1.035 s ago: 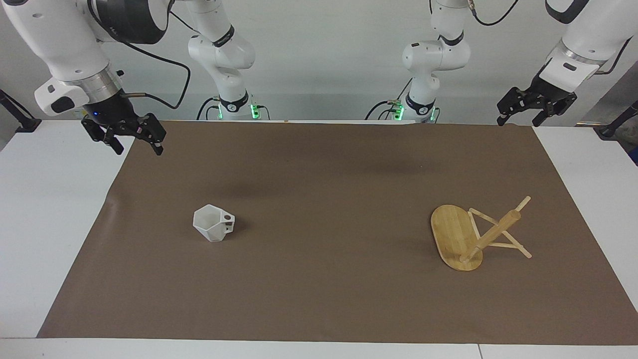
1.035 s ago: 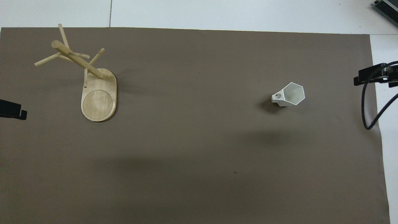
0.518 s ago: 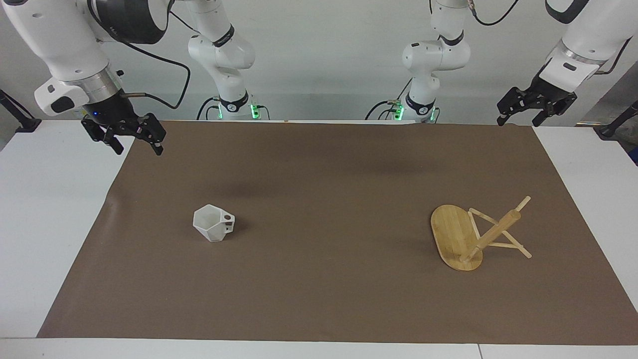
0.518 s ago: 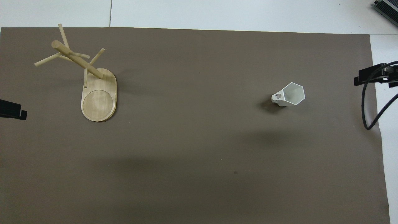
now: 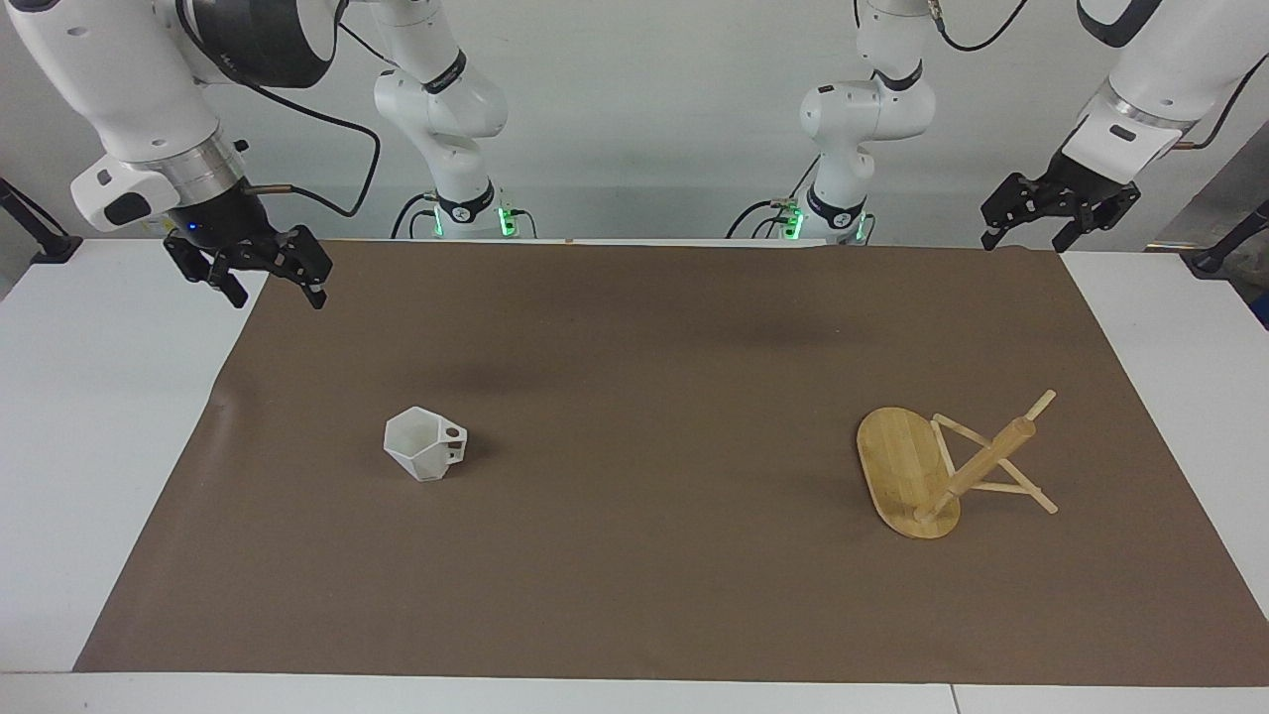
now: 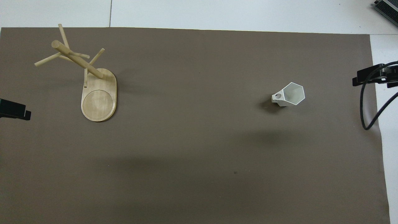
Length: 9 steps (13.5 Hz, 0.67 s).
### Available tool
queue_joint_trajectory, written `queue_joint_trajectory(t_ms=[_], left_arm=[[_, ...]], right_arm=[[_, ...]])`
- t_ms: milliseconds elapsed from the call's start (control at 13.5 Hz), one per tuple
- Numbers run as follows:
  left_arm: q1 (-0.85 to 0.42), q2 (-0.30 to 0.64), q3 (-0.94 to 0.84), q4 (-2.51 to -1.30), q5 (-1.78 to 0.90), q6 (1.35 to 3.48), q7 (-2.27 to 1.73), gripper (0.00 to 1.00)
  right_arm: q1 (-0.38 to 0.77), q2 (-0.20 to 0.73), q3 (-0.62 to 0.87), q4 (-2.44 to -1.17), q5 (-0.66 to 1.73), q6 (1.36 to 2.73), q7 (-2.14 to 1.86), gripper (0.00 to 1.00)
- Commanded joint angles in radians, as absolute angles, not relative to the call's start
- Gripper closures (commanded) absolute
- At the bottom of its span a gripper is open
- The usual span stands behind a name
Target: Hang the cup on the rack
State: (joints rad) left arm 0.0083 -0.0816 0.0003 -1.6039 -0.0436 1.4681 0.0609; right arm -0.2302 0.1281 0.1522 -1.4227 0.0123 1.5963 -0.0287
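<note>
I should next close my right gripper on the white faceted cup, at the cup's rim (image 6: 304,92) opposite its handle.
The white faceted cup (image 5: 424,444) stands upright on the brown mat toward the right arm's end, its handle pointing toward the left arm's end. It also shows in the overhead view (image 6: 292,94). The bamboo rack (image 5: 917,476) stands on its oval base toward the left arm's end, with thin pegs sticking out of its post; it also shows in the overhead view (image 6: 99,95). My right gripper (image 5: 278,296) is open and empty, up over the mat's edge at its own end. My left gripper (image 5: 1028,238) is open and empty, up over the mat's corner at its end. Both are well apart from the cup and the rack.
The brown mat (image 5: 654,397) covers most of the white table (image 5: 109,416). A black cable (image 6: 368,109) hangs by the right gripper over the mat's edge. Only the tips of the left gripper (image 6: 18,113) and the right gripper (image 6: 362,79) show in the overhead view.
My left gripper has shifted slightly toward the middle of the table. The right gripper has also shifted very slightly toward the middle; the cup and the rack have not visibly moved.
</note>
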Motion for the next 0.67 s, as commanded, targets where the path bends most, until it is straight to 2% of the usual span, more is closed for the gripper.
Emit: queue_joint_trajectory(t_ms=[0,296,592], left_arm=[[0.012,-0.109,-0.002,-1.632,-0.025,1.463,0.051,0.0],[0.011,-0.109,-0.002,-1.632,-0.025,1.46,0.049,0.0],[0.012,-0.109,-0.002,-1.631,-0.025,1.46,0.049,0.0]], right_arm=[[-0.244,0.086,0.163,-1.509,0.003,1.678,-0.028,0.0],[-0.241,0.035,0.163,-1.661,0.003,1.828,-0.032,0.0],[-0.229,0.044,0.163,-1.782,0.003,1.978,-0.026,0.0]])
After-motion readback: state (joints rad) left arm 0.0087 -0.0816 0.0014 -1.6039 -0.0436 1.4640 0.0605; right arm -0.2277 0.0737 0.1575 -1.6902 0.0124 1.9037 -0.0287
